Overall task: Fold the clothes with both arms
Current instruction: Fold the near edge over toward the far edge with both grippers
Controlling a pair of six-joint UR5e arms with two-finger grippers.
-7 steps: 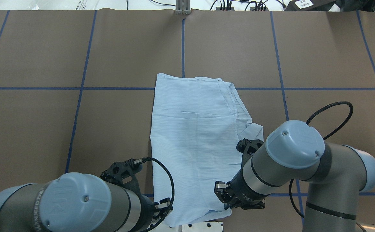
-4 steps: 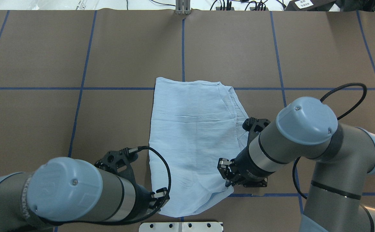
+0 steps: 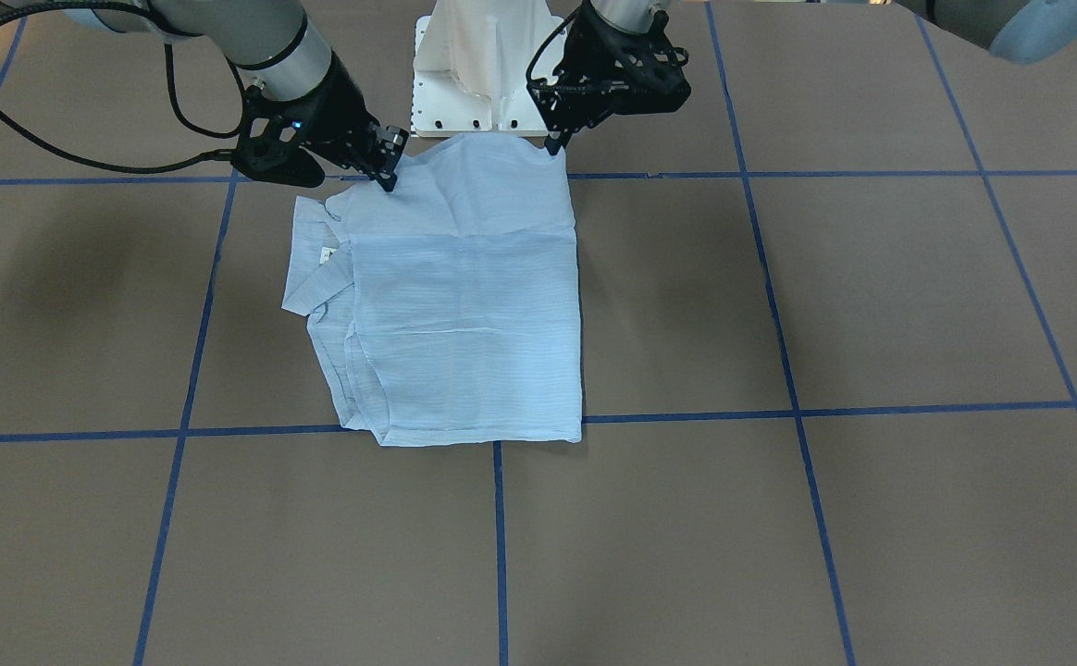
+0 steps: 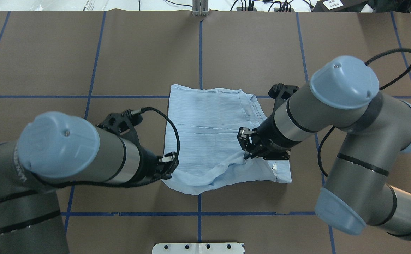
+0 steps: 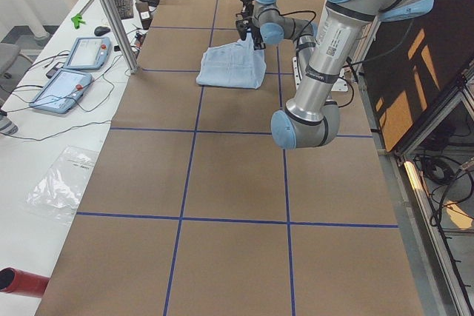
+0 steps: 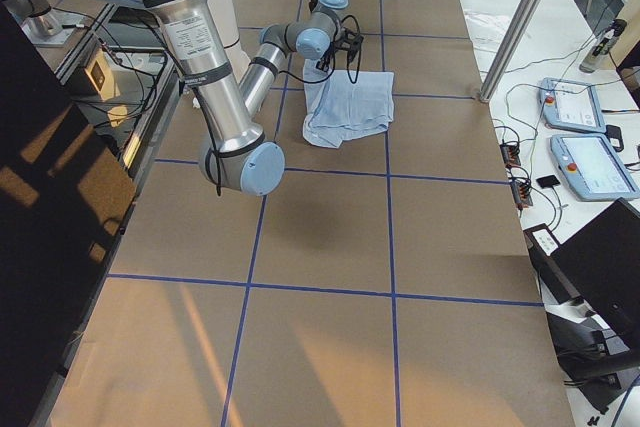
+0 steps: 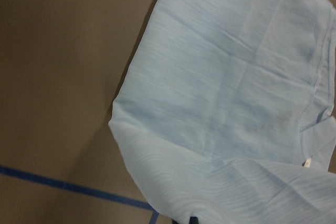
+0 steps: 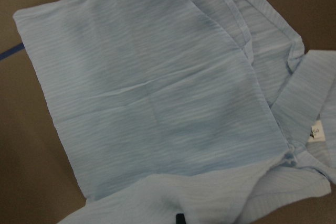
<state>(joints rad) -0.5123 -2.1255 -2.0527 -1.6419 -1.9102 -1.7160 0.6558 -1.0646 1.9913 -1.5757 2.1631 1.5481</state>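
The robot's left gripper will release the raised hem, now bowed over the shirt's body, on the shirt's flat body [image 3: 549, 377], just short of the shirt's far corner.
The clothes are one light blue striped shirt [image 4: 209, 123], lying partly folded mid-table. Its near hem is raised off the table and bowed over the body. My left gripper [image 4: 168, 169] is shut on the hem's left corner. My right gripper [image 4: 245, 155] is shut on the hem's right part, close to the collar with its white label [image 4: 274, 166]. The front view shows the same: the left gripper [image 3: 557, 139] and the right gripper [image 3: 389, 176] both pinch the shirt [image 3: 464, 305] at its edge nearest the robot. The right wrist view is mostly filled by flat shirt [image 7: 226, 103] [image 8: 157, 103] below, and the left wrist view shows it beside brown table with blue tape; the finger tips just show at the bottom edge there.
The brown table [image 4: 50, 60] is crossed by blue tape lines. The white pedestal plate [image 4: 198, 248] sits at the near edge behind the shirt. Teach pendants [image 5: 74, 72] lie on the white bench beyond the table's far side, and a metal post [image 5: 111, 16] stands at that edge of the table.
Both grippers have moved forward, away from the robot's base, carrying the shirt's near hem with them. The hem has left the pedestal plate and now hangs over the shirt's lower part.
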